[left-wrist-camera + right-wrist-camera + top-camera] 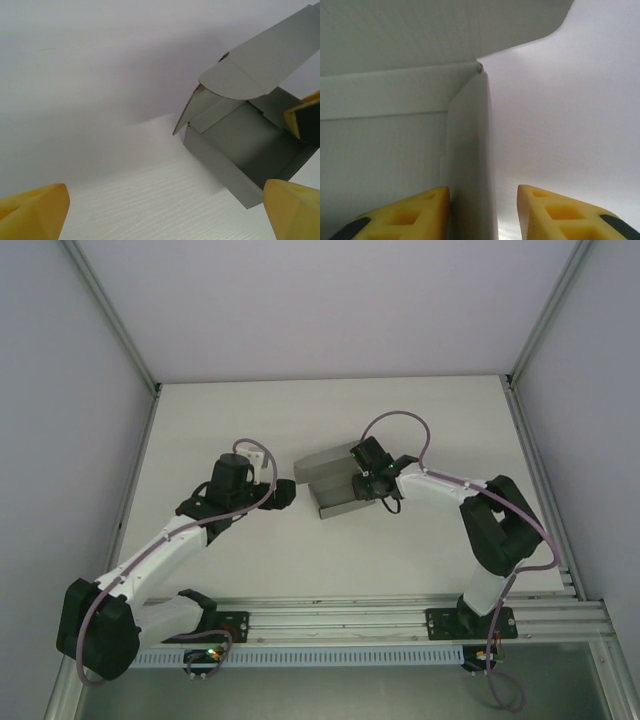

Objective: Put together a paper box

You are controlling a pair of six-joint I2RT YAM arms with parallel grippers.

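Note:
The paper box lies at a slant with its front side crooked. My right gripper will first ease the box square, then close on the box's side (471, 150).
The grey paper box (334, 487) lies partly folded at mid-table, its lid flap raised toward the back. In the left wrist view the paper box (235, 160) shows a low front wall, an open inside and a rounded flap above. My left gripper (284, 493) stands just left of it, open wide (165, 215), with bare table between the fingers. My right gripper (362, 483) reaches into the box from the right. Its jaws (485, 215) are open astride a side wall of the box (470, 150); the left finger (405, 212) touches that wall and the right one is apart.
White table (240, 570) inside pale enclosure walls, with aluminium frame posts (110, 315) at the back corners and a rail (380, 625) along the near edge. One yellow finger of the right gripper (305, 117) shows inside the box in the left wrist view.

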